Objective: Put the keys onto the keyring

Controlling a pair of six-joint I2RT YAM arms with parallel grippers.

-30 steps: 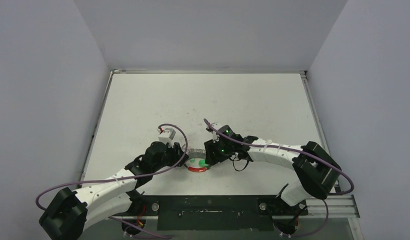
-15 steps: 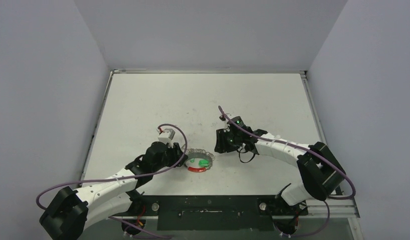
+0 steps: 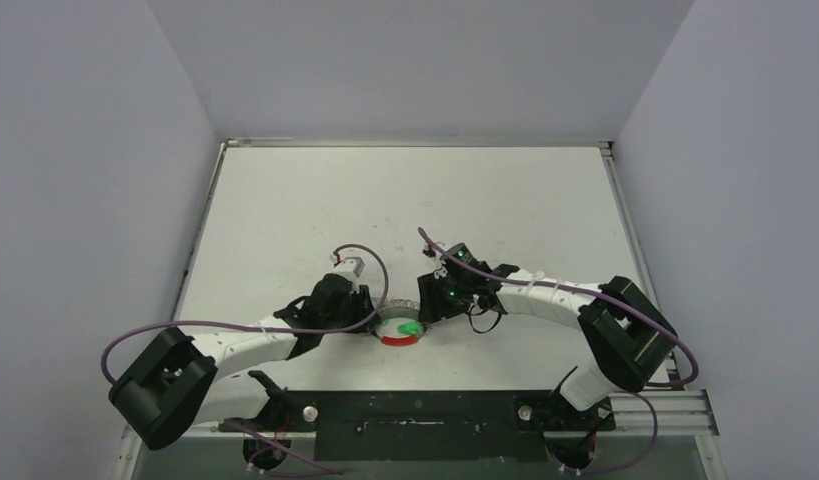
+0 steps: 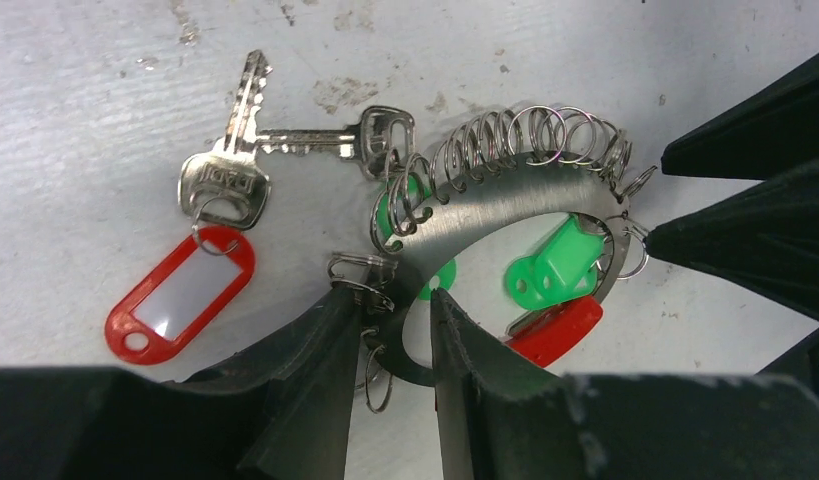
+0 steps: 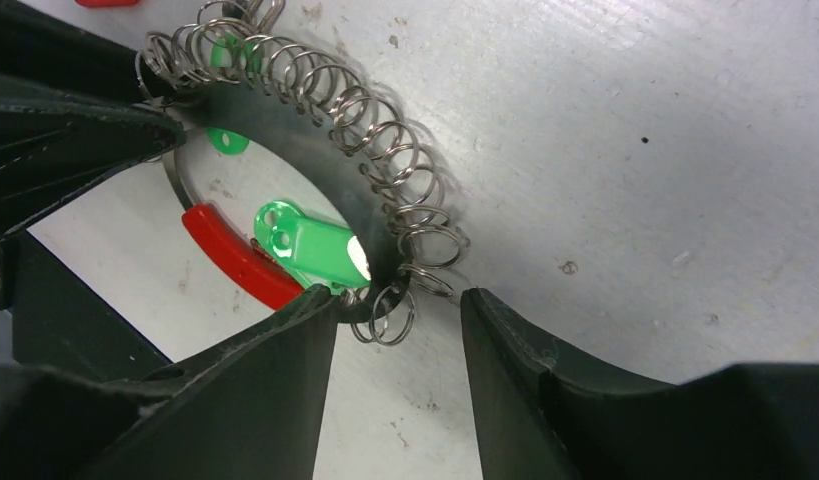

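Observation:
The keyring lies flat with green tags crowding its band, so the robot's right gripper needs to pinch a loop at the band's end (image 5: 392, 318) and lift the keyring clear.
The keyring (image 4: 505, 205), a flat metal band fringed with wire loops and carrying a red arc (image 4: 555, 335), lies on the table. My left gripper (image 4: 393, 295) is shut on the band's near-left part. Two silver keys (image 4: 240, 150) lie left of the ring, one on a red tag (image 4: 180, 295). A green tag (image 4: 555, 270) sits inside the ring, and another green tag (image 4: 415, 200) peeks from under the band. My right gripper (image 5: 400, 297) is open at the ring's opposite edge (image 5: 370, 215), with two loops (image 5: 385, 315) in its gap. From above, both grippers flank the keyring (image 3: 398, 326).
The white table (image 3: 405, 200) is scuffed, with grey walls on three sides. The two arms' bases and a dark mounting plate (image 3: 415, 425) line the near edge. Purple cables loop off both wrists.
The right gripper drew away up and right from the ring, then came back to its right edge. The left arm swung in toward the ring and its jaws narrowed onto the band.

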